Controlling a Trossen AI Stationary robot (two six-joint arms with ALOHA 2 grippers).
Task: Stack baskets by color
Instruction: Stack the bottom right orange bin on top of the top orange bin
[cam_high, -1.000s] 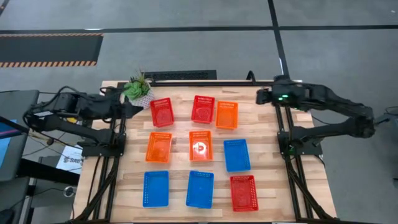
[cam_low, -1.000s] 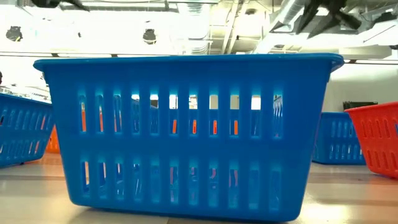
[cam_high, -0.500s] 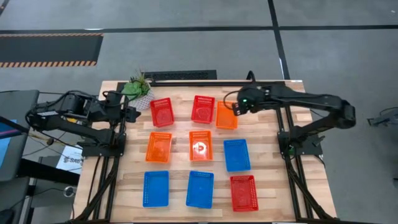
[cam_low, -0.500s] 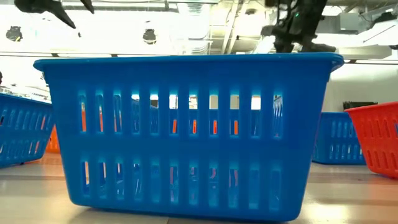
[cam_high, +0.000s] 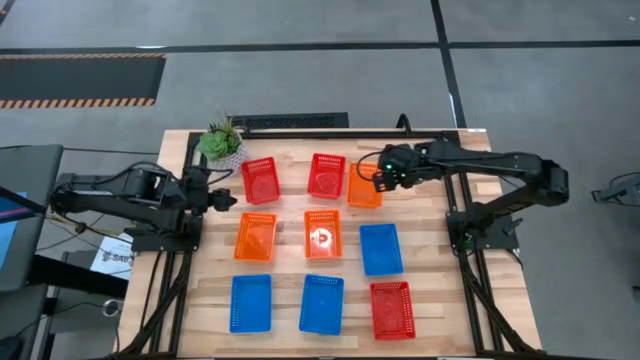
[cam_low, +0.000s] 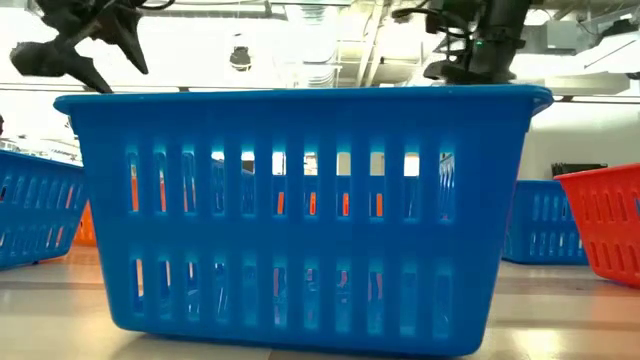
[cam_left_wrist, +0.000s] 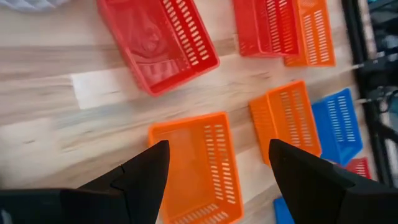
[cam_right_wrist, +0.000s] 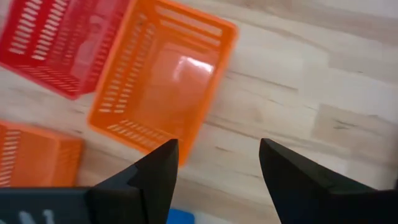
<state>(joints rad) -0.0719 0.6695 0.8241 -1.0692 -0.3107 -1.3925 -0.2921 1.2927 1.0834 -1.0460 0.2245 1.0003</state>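
Observation:
The orange basket's long rim (cam_high: 340, 235) facing the blue basket beside it, in the middle of the table, is the next place my right gripper will go to and close on.
Three red, three orange and three blue baskets stand apart on the wooden table (cam_high: 420, 230) in three rows. My right gripper (cam_high: 383, 178) (cam_right_wrist: 217, 155) hangs open above the right edge of the far-row orange basket (cam_high: 362, 190) (cam_right_wrist: 161, 87), touching nothing. A red basket (cam_high: 326, 175) stands right beside that orange one. My left gripper (cam_high: 225, 198) (cam_left_wrist: 214, 155) hangs open, pointing slantwise down toward the middle-row left orange basket (cam_high: 255, 236) (cam_left_wrist: 199, 168). It hangs to the left of that basket and the far-left red basket (cam_high: 260, 180) (cam_left_wrist: 158, 40).
A small potted plant (cam_high: 220, 143) stands at the far left corner. A second orange basket (cam_high: 322, 234) sits mid-table, a blue one (cam_high: 380, 248) right of it. The near row holds two blue baskets (cam_high: 250, 303) (cam_high: 321, 303) and a red one (cam_high: 392, 309). One blue basket (cam_low: 300, 210) fills the low view.
My right gripper has swung from the table's far right corner toward the left, sunk and tipped downward, ending over the far-row orange basket. My left gripper has sunk and edged toward the middle-row left orange basket. No basket has moved.

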